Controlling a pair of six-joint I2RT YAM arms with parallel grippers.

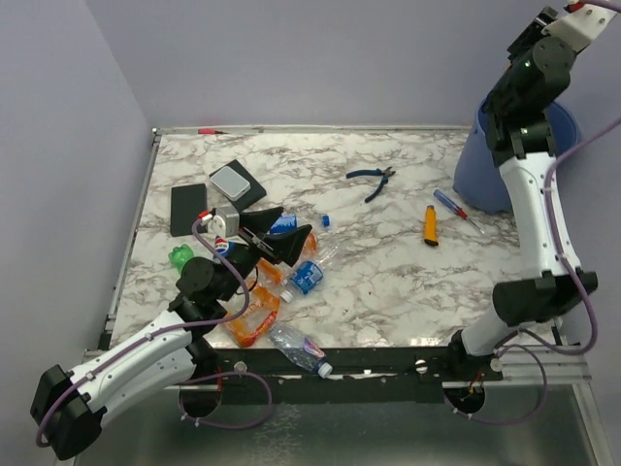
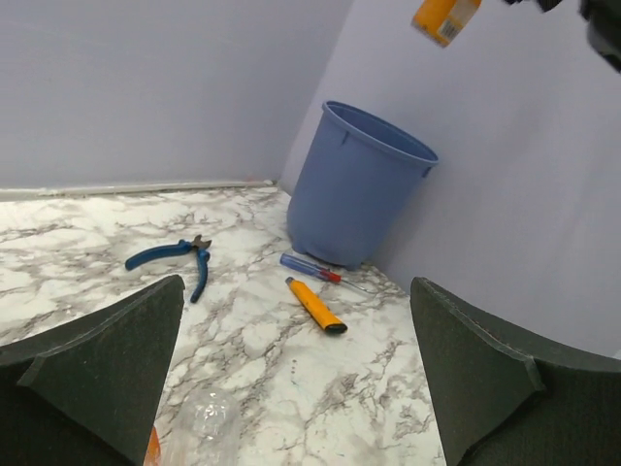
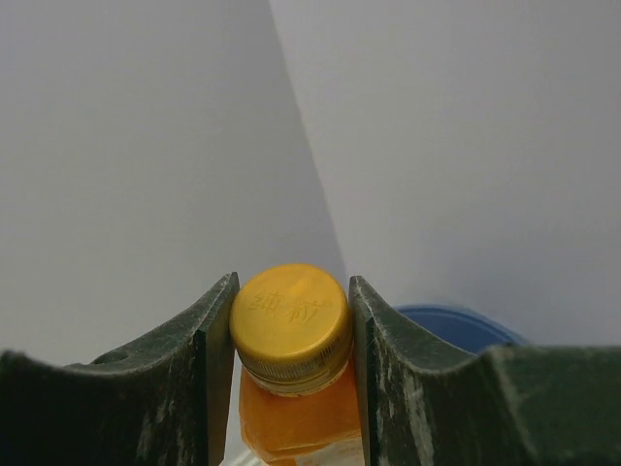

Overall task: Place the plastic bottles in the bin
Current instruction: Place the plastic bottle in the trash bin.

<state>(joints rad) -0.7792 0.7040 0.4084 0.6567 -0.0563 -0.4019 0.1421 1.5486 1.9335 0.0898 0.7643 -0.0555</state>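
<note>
The white-capped, blue-labelled bottle has an end pointing toward the pliers. My left gripper will next close on that end, the clear bottom end (image 1: 331, 256) (image 2: 206, 419).
Several plastic bottles lie at the table's near left: a green one (image 1: 180, 256), a blue-labelled one (image 1: 307, 276), an orange one (image 1: 254, 316) and a clear one (image 1: 299, 349). My left gripper (image 1: 281, 243) hovers over this cluster, open and holding nothing (image 2: 296, 369); a clear bottle (image 2: 204, 422) lies just below its jaws. My right gripper (image 3: 293, 291) is raised high and is shut on the gold cap of an orange bottle (image 3: 291, 388), which hangs above the bin's side (image 2: 444, 19). The blue bin (image 1: 485, 170) stands at the far right, partly behind the right arm (image 1: 529, 87).
Blue pliers (image 1: 372, 179), a red-and-blue screwdriver (image 1: 456, 207) and an orange cutter (image 1: 430, 224) lie between the bottles and the bin. A black slab (image 1: 189, 209) and a grey box (image 1: 233, 181) sit at the far left. Walls close the back and sides.
</note>
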